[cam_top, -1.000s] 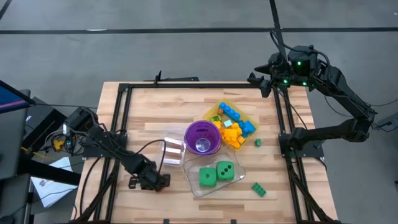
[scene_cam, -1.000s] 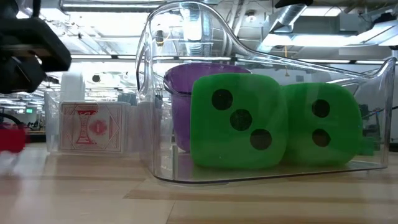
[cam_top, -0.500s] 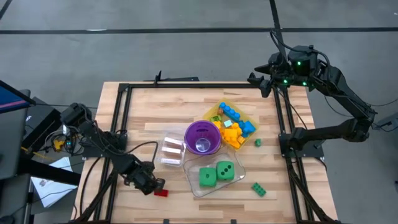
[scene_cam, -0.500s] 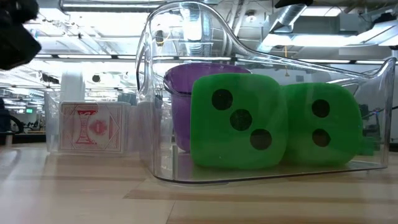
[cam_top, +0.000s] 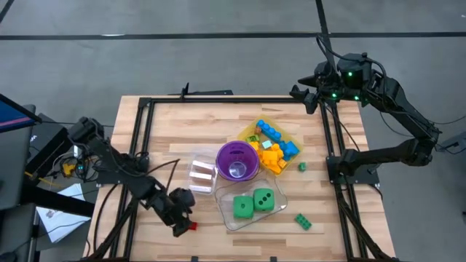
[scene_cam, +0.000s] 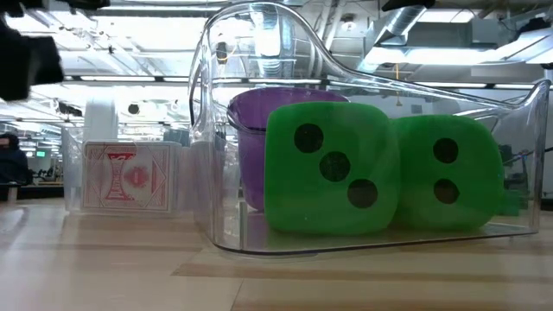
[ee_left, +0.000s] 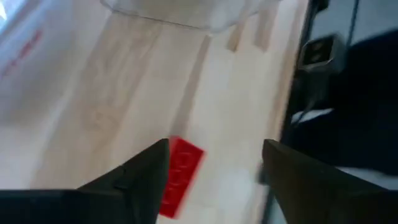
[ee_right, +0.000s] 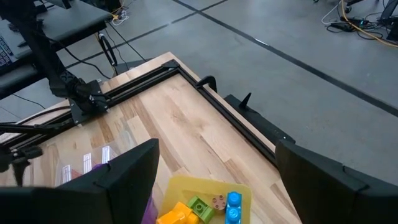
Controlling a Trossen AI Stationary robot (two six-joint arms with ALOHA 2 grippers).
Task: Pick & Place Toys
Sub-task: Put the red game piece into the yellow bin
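Next, the robot's left gripper needs to close across the red brick's long sides [cam_top: 192, 226] [ee_left: 171, 198], toward the brick's end that is farther from the clear tub.
A red brick [cam_top: 191, 226] lies flat on the table near its near edge, left of the clear tub. My left gripper [cam_top: 180, 227] is open right over it. In the left wrist view the brick [ee_left: 180, 171] lies just inside one finger of the gripper [ee_left: 214, 155]. Two green dice [cam_top: 253, 202] sit in the clear tub [cam_top: 226, 212]. Blue, orange and yellow bricks [cam_top: 273, 145] lie in the yellow tray [cam_top: 249, 131]. A green brick [cam_top: 302, 221] and a small green bit [cam_top: 301, 167] lie loose at the right. My right gripper [cam_top: 309, 93] is open, high over the far right corner. My left gripper has one finger [ee_left: 146, 177] slanting down from above toward the red brick [ee_left: 173, 183]. I cannot tell whether it touches. The other finger stands well apart from the brick, which lies flat on the table.
A purple cup [cam_top: 237, 160] stands between the tray and the tub. A small clear box with playing cards [cam_top: 202, 175] stands left of it. A black frame [cam_top: 142, 131] runs along the table's left, far and right sides. Bare wood lies at the far left.
My left gripper has turned about and shifted a little toward the table's near edge. The red brick, which showed at the left of the low view a second ago, is out of that view and lies on the table by the gripper.
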